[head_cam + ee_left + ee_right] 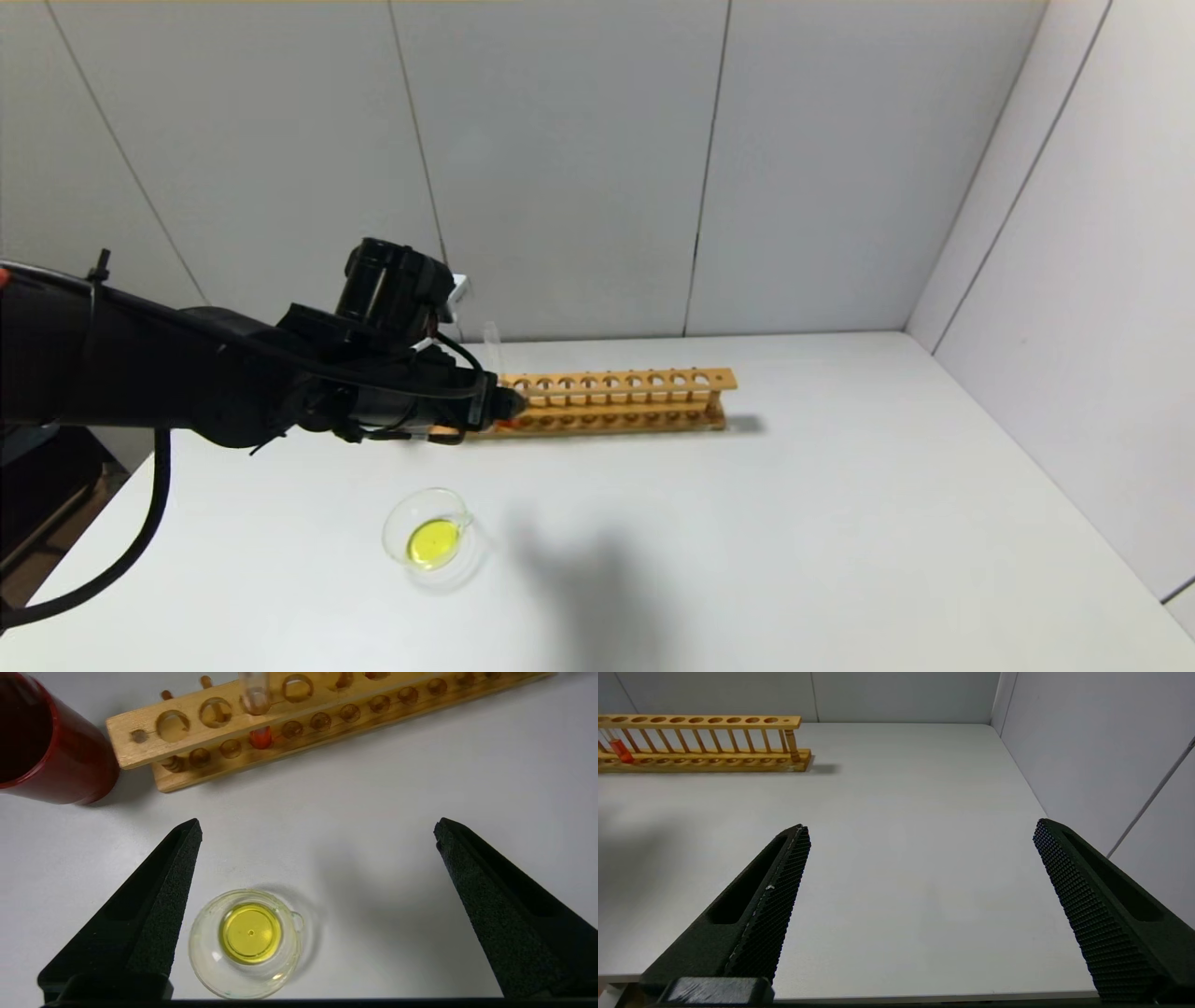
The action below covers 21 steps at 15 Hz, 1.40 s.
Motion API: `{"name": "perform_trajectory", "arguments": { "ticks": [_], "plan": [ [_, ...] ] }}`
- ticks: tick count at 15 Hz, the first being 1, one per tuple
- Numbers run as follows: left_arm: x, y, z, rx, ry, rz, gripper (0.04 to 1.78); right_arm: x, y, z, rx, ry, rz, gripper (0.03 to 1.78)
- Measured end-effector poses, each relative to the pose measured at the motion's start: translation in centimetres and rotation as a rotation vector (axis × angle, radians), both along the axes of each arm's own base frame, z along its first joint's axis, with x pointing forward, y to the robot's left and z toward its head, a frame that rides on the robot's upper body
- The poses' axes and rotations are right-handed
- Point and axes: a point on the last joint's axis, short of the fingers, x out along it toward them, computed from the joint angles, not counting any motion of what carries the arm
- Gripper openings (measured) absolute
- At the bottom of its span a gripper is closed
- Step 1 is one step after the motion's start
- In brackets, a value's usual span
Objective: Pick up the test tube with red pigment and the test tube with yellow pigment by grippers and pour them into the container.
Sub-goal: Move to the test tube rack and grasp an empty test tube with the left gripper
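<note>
My left gripper needs to next close on the clear upper part [496, 354] [255, 684] of the test tube with red pigment, a little above the top board of the wooden rack.
The test tube with red pigment [259, 737] stands upright in the wooden rack [327, 700], in the third hole from the rack's near end. It also shows in the right wrist view [619, 749]. The container [247, 942], a small clear glass dish, holds yellow liquid [429, 539] and sits on the white table in front of the rack. My left gripper [317, 821] is open and empty, hanging above the table between the dish and the rack [495, 406]. My right gripper [920, 823] is open and empty over bare table. No test tube with yellow pigment is in view.
A dark red cup [51, 751] stands beside the rack's near end. The rack [616, 401] runs along the back of the table [840, 523], with its other holes showing no tubes. Grey walls close in the back and the right side.
</note>
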Motion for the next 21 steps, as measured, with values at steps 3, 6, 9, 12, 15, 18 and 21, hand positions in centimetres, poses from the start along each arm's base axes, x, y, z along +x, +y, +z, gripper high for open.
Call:
{"name": "perform_trajectory", "arguments": {
  "ticks": [3, 6, 9, 12, 15, 18, 21],
  "plan": [
    [0.6, -0.5, -0.2, 0.022, -0.025, 0.039, 1.75, 0.0, 0.0, 0.0, 0.0, 0.0, 0.0, 1.75],
    [1.8, -0.9, -1.6, 0.058, -0.101, 0.133, 1.75, 0.0, 0.0, 0.0, 0.0, 0.0, 0.0, 1.75],
    [3.5, -2.1, -3.4, 0.053, -0.215, 0.207, 1.75, 0.0, 0.0, 0.0, 0.0, 0.0, 0.0, 1.75],
    [4.9, -3.2, -4.7, 0.027, -0.293, 0.229, 1.75, 0.0, 0.0, 0.0, 0.0, 0.0, 0.0, 1.75],
    [5.2, -3.4, -5.7, 0.034, -0.274, 0.236, 1.75, 0.0, 0.0, 0.0, 0.0, 0.0, 0.0, 1.75],
    [5.3, -3.4, -6.1, 0.03, -0.265, 0.244, 1.75, 0.0, 0.0, 0.0, 0.0, 0.0, 0.0, 1.75],
    [5.5, -3.4, -6.0, -0.003, -0.265, 0.261, 1.75, 0.0, 0.0, 0.0, 0.0, 0.0, 0.0, 1.75]
  ]
}}
